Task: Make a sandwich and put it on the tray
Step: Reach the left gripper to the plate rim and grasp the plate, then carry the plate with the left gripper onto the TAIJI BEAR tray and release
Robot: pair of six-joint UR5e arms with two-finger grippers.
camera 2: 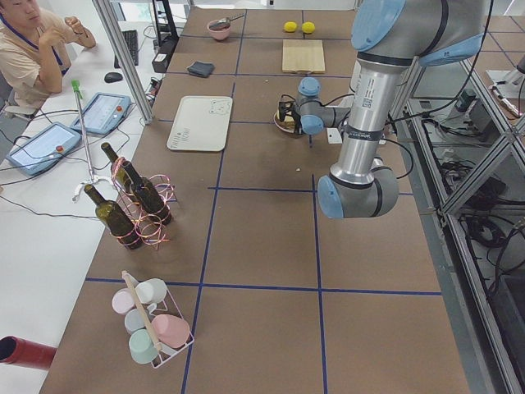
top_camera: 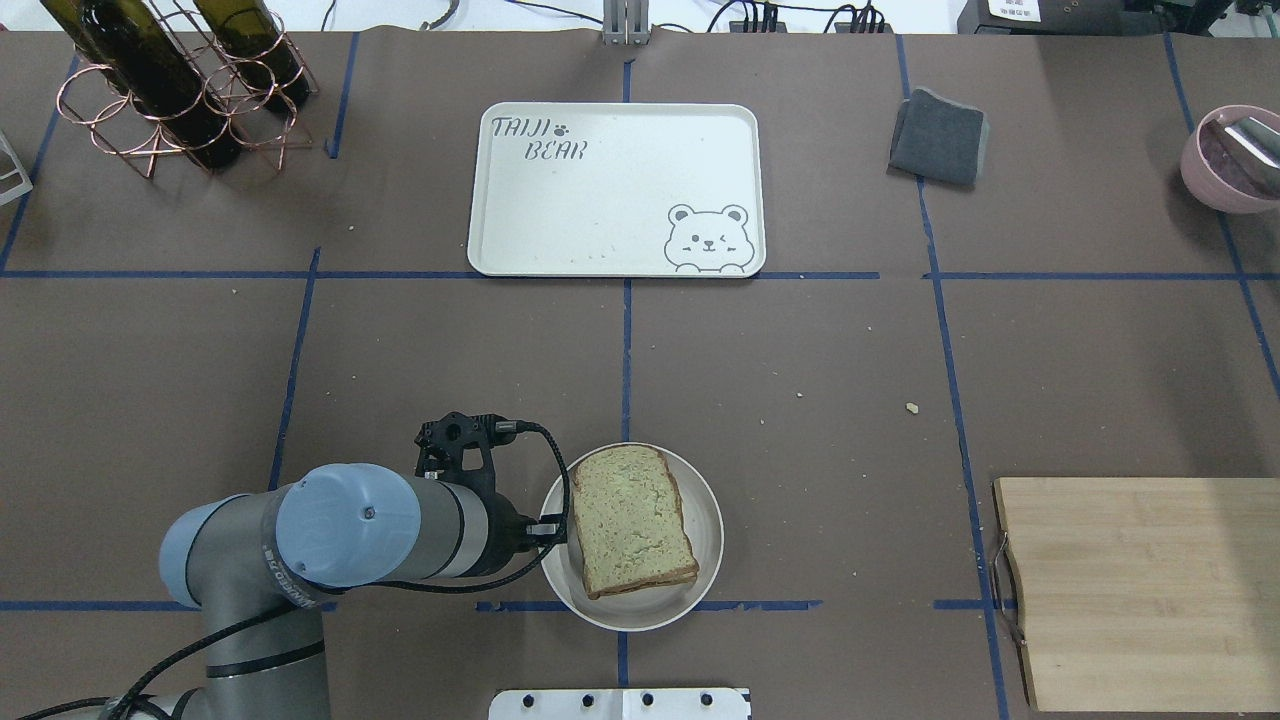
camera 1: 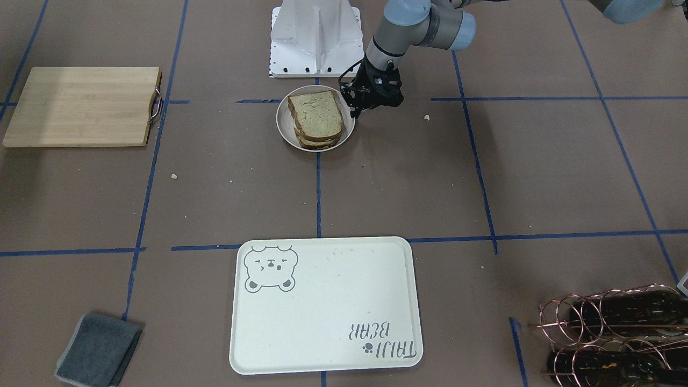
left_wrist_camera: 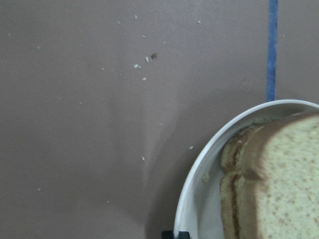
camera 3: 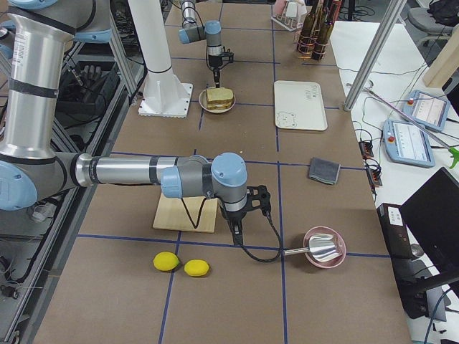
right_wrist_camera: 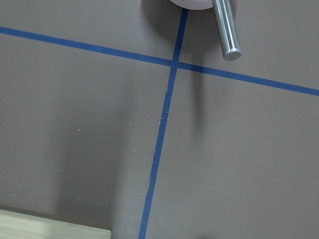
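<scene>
My left gripper needs to set the cream bowl on the tray [camera 1: 324, 296] between the bear drawing and the lettering.
The sandwich [camera 1: 315, 115] lies in a small round cream bowl [camera 1: 280, 128] close to the robot's base; only bread slices show and the egg is hidden. It also shows in the overhead view [top_camera: 630, 520] and the left wrist view [left_wrist_camera: 279, 189]. My left gripper [camera 1: 355, 112] grips the bowl's rim on my left side. The cream tray [camera 1: 322, 306] with the bear drawing lies bare at the far side of the table [top_camera: 610, 190]. My right gripper [camera 3: 235, 231] hovers near the cutting board's corner; I cannot tell if it is open or shut.
A wooden cutting board [top_camera: 1140, 590] lies to my right. A grey cloth [top_camera: 940, 135] and a pink bowl with a metal scoop [top_camera: 1230, 155] are at the far right. A wire rack of bottles [top_camera: 170, 90] stands far left. Two lemons [camera 3: 179, 265] lie beyond the board.
</scene>
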